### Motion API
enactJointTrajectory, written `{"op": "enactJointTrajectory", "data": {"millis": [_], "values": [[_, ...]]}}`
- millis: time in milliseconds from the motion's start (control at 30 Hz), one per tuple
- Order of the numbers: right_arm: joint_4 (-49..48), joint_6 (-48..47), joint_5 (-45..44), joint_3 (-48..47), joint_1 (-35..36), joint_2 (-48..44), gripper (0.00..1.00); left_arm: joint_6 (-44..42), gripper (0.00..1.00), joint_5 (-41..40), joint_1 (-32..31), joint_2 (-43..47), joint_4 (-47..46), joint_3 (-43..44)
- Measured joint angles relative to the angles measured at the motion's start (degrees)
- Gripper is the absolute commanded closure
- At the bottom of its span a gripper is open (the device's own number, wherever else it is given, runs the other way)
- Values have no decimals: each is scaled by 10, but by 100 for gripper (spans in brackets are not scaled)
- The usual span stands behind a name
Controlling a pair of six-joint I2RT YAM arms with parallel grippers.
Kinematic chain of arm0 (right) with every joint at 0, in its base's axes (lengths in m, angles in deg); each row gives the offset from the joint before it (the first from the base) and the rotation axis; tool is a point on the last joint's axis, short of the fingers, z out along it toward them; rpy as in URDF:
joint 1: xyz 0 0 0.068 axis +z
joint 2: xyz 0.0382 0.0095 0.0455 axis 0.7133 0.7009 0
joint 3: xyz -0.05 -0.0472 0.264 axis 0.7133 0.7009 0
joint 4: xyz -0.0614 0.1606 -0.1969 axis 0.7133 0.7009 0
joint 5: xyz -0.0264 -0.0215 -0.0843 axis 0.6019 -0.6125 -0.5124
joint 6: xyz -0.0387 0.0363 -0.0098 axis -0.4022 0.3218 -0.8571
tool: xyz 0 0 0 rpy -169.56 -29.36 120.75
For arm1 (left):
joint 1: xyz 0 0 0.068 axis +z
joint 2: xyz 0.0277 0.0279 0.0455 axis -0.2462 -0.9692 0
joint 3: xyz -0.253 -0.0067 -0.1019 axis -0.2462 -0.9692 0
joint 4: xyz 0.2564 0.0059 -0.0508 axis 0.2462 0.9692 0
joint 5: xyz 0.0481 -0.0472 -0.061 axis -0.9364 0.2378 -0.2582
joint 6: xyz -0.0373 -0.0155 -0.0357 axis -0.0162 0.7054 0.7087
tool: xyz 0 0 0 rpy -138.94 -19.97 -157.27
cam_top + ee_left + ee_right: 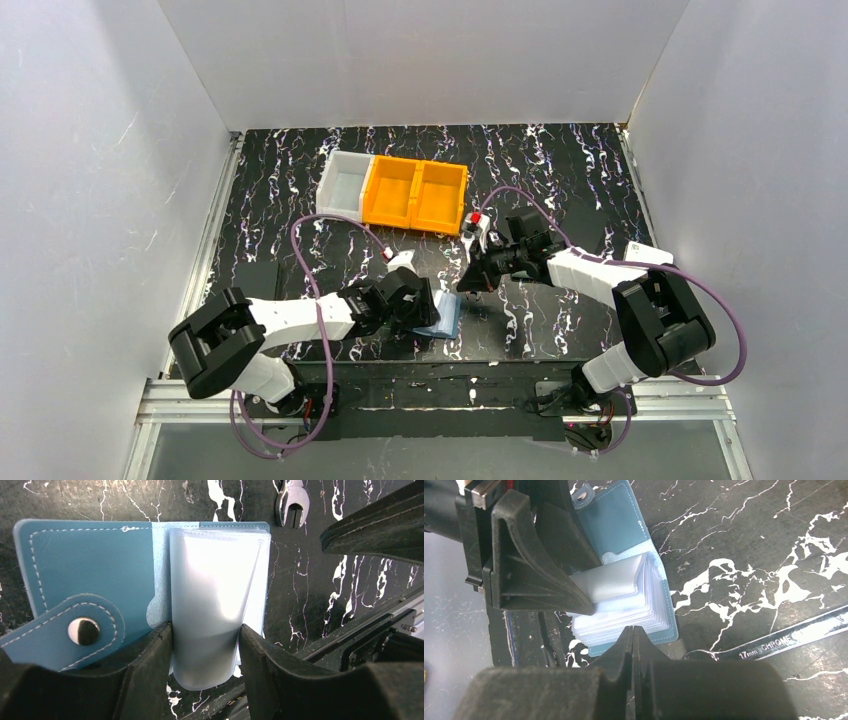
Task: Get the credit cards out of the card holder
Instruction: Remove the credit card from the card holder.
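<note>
My left gripper is holding the pocket leaf, which bows over the stack, so it should take hold again of the leaf folded [159,597] toward the snap flap, clearing the stack for my right gripper.
The blue card holder [445,318] lies open on the black marbled table, with its snap flap [82,630] at the left of the left wrist view. My left gripper [206,630] is shut on one cloudy clear pocket leaf [215,595], which bows up between the two fingers. Under it lies the stack of further pockets [624,615]. My right gripper [632,629] is shut and empty, its tips at the edge of that stack. The credit cards are hidden; I cannot tell if one sits inside the gripped leaf.
A chrome 17 mm wrench [774,642] lies on the table just right of the holder, its open end [291,502] near the holder's corner. At the back stand a white bin [343,183] and two orange bins [415,195]. The table's front rail [360,630] runs close by.
</note>
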Motion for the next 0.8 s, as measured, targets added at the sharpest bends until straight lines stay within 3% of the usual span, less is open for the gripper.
{"op": "enactJointTrajectory", "data": {"millis": [67,167,467,800], "values": [[0,-1,4,0,2,0,92,6,65,9,4,5,-6,-8],[0,-2,11,0,9,0,91,16,70,24,14,14,-17,-24],[0,-2,19,0,59,5,89,69,68,78,49,54,-57,-82],[17,-8,-34,-14,123,56,98,131,66,103,59,97,-99,-132]]}}
